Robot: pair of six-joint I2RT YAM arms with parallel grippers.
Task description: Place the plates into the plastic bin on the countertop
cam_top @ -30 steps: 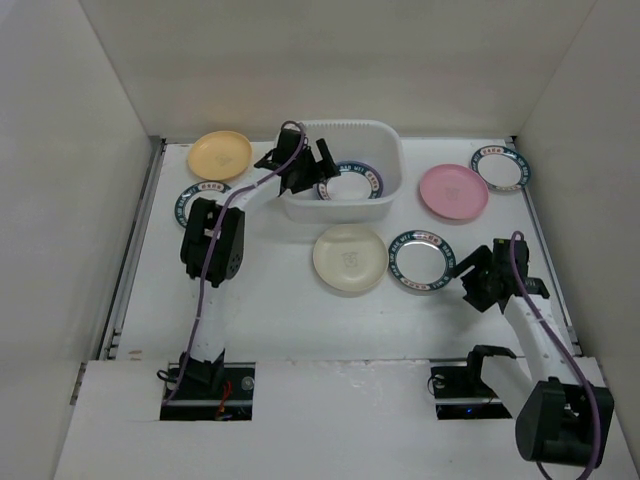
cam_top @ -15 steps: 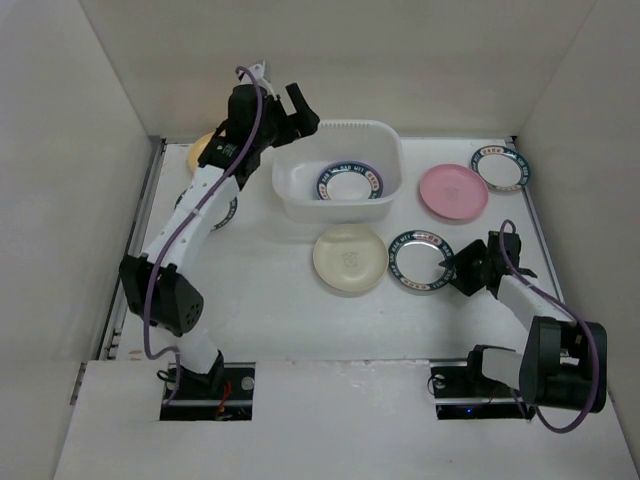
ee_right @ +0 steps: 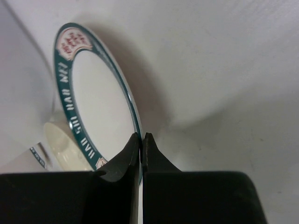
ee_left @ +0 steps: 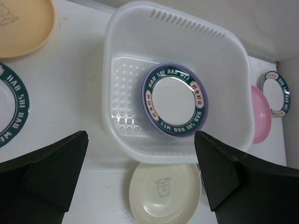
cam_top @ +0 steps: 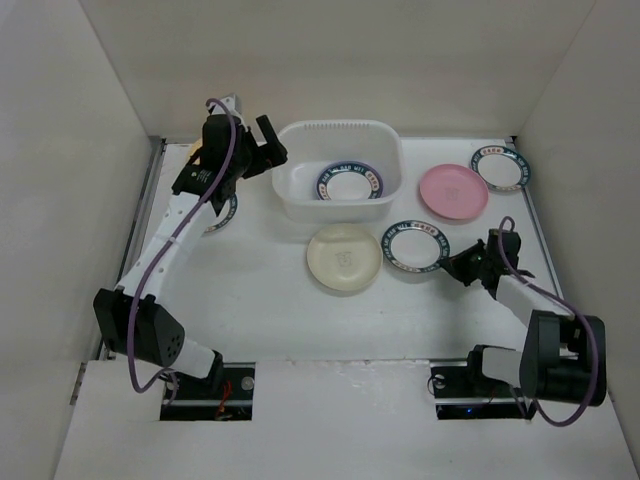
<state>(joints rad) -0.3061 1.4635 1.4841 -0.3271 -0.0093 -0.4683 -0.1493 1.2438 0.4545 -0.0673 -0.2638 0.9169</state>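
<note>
The teal-rimmed plate in my right gripper will be set down on top of the plates stacked in the plastic bin [cam_top: 354, 181].
The plastic bin [cam_top: 340, 126] [ee_left: 112, 56] stands at the back centre of the countertop [cam_top: 260, 280]. It holds a teal-rimmed plate on a purple one [cam_top: 350, 182] [ee_left: 175, 100]. My right gripper [cam_top: 458, 265] [ee_right: 141, 136] is shut on the right rim of another teal-rimmed plate [cam_top: 418, 245] [ee_right: 98, 102], which is tilted beside the cream plate [cam_top: 344, 257] [ee_left: 163, 196]. My left gripper [cam_top: 262, 145] [ee_left: 140, 140] hangs open and empty above the bin's left side.
A pink plate [cam_top: 453, 191] [ee_left: 259, 119] and a teal-rimmed plate [cam_top: 500, 167] [ee_left: 275, 93] lie right of the bin. A yellow-orange plate [ee_left: 21, 23] and a teal-rimmed plate [cam_top: 222, 210] [ee_left: 9, 107] lie left of it, partly under the left arm. White walls bound the surface.
The right gripper reached the teal-rimmed plate, shut on its rim and tipped it toward the bin, nudging the cream plate. The left arm rose out of the bin and swung left.
</note>
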